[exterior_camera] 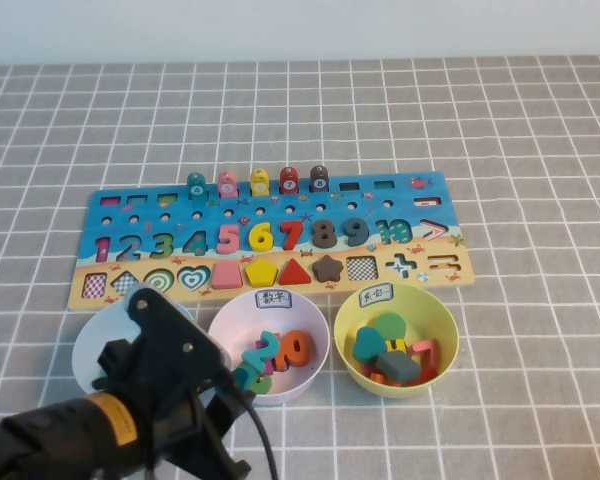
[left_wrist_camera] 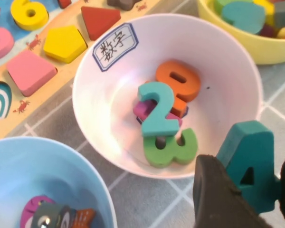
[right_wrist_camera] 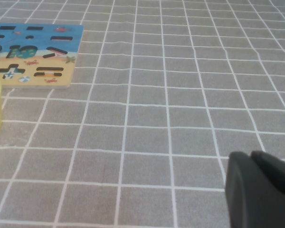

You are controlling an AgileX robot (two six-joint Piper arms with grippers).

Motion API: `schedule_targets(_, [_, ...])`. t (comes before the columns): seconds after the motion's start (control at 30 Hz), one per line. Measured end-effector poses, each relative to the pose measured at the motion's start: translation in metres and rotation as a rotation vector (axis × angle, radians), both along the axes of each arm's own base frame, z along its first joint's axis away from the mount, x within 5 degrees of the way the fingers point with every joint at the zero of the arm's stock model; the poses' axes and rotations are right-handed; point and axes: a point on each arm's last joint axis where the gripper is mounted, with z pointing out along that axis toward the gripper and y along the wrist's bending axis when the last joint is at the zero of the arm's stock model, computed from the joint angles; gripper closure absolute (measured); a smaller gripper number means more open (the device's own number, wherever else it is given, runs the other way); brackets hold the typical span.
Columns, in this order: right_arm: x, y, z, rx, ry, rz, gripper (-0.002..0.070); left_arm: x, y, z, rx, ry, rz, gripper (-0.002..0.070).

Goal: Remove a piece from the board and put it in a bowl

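Observation:
I will let go of the teal-blue numeral with my left gripper in front of the orange numeral (exterior_camera: 295, 362) (left_wrist_camera: 195, 116) in the pale pink bowl.
My left gripper (exterior_camera: 243, 382) is shut on the teal-blue numeral 4 (left_wrist_camera: 249, 154) and holds it just above the near rim of the pale pink bowl (exterior_camera: 220, 330). The held piece shows as a teal tip in the high view (exterior_camera: 250, 377). In the left wrist view the bowl (left_wrist_camera: 109, 109) has a white handwritten label and holds an orange 0, a teal 2 and a green numeral. The board (exterior_camera: 280, 205) lies behind the bowls. My right gripper (right_wrist_camera: 251, 159) is shut and empty, low over bare table to the right of the board; it is out of the high view.
A light blue bowl (exterior_camera: 85, 350) with a few pieces stands left of the pink one. A yellow-green bowl (exterior_camera: 450, 335) with several shapes stands right of it. Five coloured pegs (exterior_camera: 259, 182) stand along the board's far edge. Grey checked cloth covers the table.

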Motion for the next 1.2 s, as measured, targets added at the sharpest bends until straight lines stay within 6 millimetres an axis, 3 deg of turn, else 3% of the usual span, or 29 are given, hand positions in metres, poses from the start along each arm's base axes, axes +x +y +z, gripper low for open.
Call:
schedule_targets(0.2, [0.000, 0.000, 0.000, 0.000, 0.000, 0.000, 0.0694, 0.011, -0.009, -0.022, 0.016, 0.057, 0.036, 0.0440])
schedule_targets(0.37, [0.000, 0.000, 0.000, 0.000, 0.000, 0.000, 0.0694, 0.020, -0.017, -0.026, 0.006, 0.085, 0.061, 0.0440])
schedule_targets(0.73, [0.000, 0.000, 0.000, 0.000, 0.000, 0.000, 0.0694, 0.031, -0.026, -0.019, -0.024, 0.060, 0.066, 0.0440])
schedule_targets(1.0, [0.000, 0.000, 0.000, 0.000, 0.000, 0.000, 0.0694, 0.029, -0.025, -0.021, -0.047, 0.132, 0.118, 0.0440])
schedule_targets(1.2, [0.000, 0.000, 0.000, 0.000, 0.000, 0.000, 0.0694, 0.039, -0.036, -0.003, -0.051, 0.163, 0.120, 0.0440])
